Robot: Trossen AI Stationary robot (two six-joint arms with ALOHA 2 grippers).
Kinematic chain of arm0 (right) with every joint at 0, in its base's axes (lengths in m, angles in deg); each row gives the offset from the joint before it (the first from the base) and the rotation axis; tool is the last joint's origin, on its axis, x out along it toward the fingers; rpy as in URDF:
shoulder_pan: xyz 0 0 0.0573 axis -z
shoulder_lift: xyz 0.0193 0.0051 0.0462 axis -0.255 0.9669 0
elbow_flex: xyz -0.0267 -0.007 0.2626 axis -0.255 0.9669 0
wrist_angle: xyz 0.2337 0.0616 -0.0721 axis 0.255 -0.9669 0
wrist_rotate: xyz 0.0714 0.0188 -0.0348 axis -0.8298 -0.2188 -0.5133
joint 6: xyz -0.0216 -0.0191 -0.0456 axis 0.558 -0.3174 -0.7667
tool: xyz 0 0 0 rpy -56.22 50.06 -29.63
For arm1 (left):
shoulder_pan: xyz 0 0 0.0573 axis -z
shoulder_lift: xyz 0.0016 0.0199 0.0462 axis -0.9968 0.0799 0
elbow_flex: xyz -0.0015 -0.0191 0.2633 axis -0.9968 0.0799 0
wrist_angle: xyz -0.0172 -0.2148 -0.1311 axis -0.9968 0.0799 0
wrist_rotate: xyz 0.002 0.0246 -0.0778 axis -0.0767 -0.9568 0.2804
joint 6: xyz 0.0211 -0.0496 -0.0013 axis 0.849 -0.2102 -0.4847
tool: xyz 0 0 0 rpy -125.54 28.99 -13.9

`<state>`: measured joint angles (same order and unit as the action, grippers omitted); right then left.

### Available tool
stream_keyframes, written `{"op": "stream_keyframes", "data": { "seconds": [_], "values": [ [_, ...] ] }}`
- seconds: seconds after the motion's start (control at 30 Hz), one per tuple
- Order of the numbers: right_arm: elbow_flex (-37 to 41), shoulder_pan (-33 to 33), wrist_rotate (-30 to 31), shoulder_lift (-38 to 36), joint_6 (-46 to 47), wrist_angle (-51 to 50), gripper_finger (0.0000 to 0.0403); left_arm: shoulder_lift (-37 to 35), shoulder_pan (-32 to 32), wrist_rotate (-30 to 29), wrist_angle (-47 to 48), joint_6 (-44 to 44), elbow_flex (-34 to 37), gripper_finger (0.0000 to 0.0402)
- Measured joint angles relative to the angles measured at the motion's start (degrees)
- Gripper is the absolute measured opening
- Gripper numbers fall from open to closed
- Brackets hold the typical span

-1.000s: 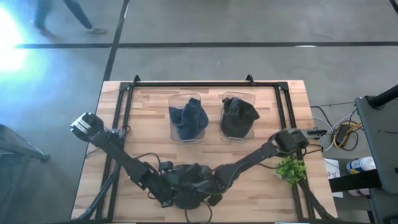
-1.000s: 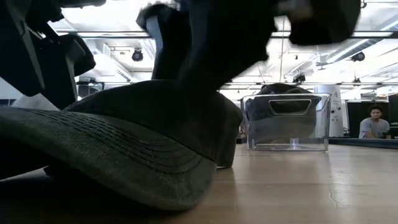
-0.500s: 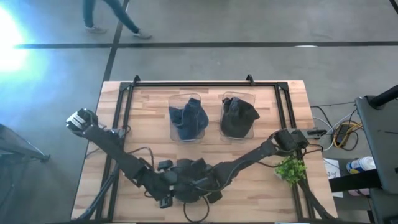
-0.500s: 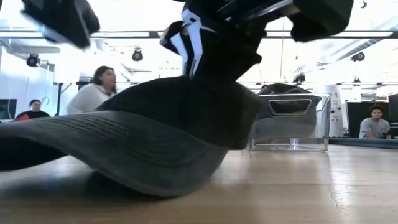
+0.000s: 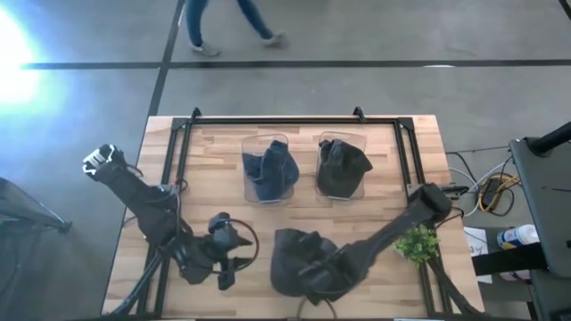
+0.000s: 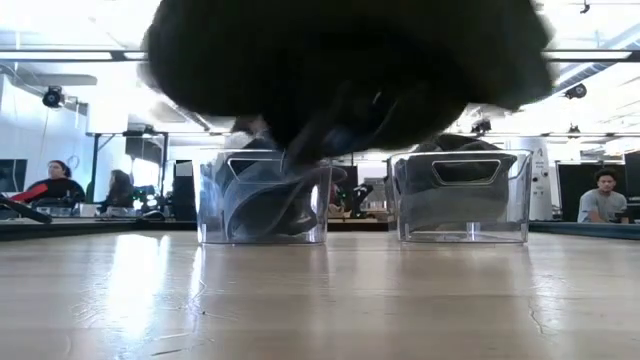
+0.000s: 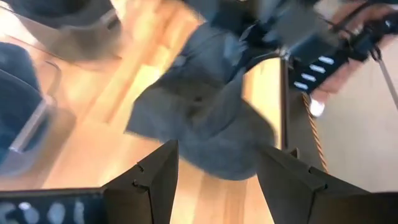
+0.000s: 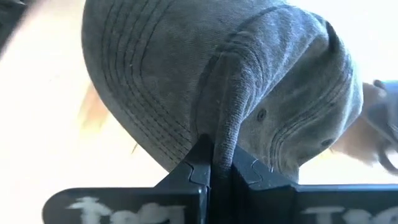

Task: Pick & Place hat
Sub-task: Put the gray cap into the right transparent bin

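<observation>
I need to let go of the dark grey hat with my right gripper on top of the dark hat in its clear bin [image 5: 340,169]. The grey hat still hangs over the table's near middle.
A dark grey hat [image 5: 290,254] hangs over the table's near middle, clear of the wood in the low view [image 6: 340,70]. My right gripper [image 5: 314,269] is over it and shut on it; its arm reaches in from the right. My left gripper [image 5: 227,250] stands open to the hat's left, apart from it, and its wrist view shows the hat [image 7: 205,118] beyond its open fingers. Two clear bins stand at the far middle. The left bin [image 5: 270,169] holds a blue hat, and the right bin [image 5: 343,168] holds a dark one. My right gripper pinches a raised fold of the hat's cloth [image 8: 219,134] between its two fingers, where the stitched brim [image 8: 143,81] meets the crown [image 8: 298,93]. The fingers slant down onto it from the table's right. The hat hangs below them, lifted clear of the table.
A small green plant [image 5: 415,241] sits near the table's right edge beside my right arm. A black frame [image 5: 268,119] runs along the far edge and down both sides. People sit in the room behind the table [image 6: 600,200], and one walks past the far side [image 5: 227,22].
My left gripper has drawn away from the hat toward the table's left edge. The hat, which lay on the table with its brim toward the near edge, has been lifted clear of the wood in my right gripper and shifted a little to the right.
</observation>
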<state>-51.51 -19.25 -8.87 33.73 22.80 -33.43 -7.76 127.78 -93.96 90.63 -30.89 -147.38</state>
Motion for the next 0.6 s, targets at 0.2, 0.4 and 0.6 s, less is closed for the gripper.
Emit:
{"op": "stream_keyframes", "data": {
  "seconds": [0.2,0.4,0.6],
  "values": [
    [0.3,-4.3,8.0,-5.6,8.3,-8.7,0.0011,-1.6,0.1,-4.2,-0.2,-0.6,0.0,0.0202],
    [0.4,-7.3,15.6,-10.9,17.2,-22.4,0.0011,-1.4,0.1,-6.3,-0.2,-3.1,0.0,0.0202],
    [4.1,-6.8,19.9,-15.7,15.5,-26.9,0.0011,-0.3,0.0,-12.0,-0.2,-6.0,0.0,0.0202]
  ]
}}
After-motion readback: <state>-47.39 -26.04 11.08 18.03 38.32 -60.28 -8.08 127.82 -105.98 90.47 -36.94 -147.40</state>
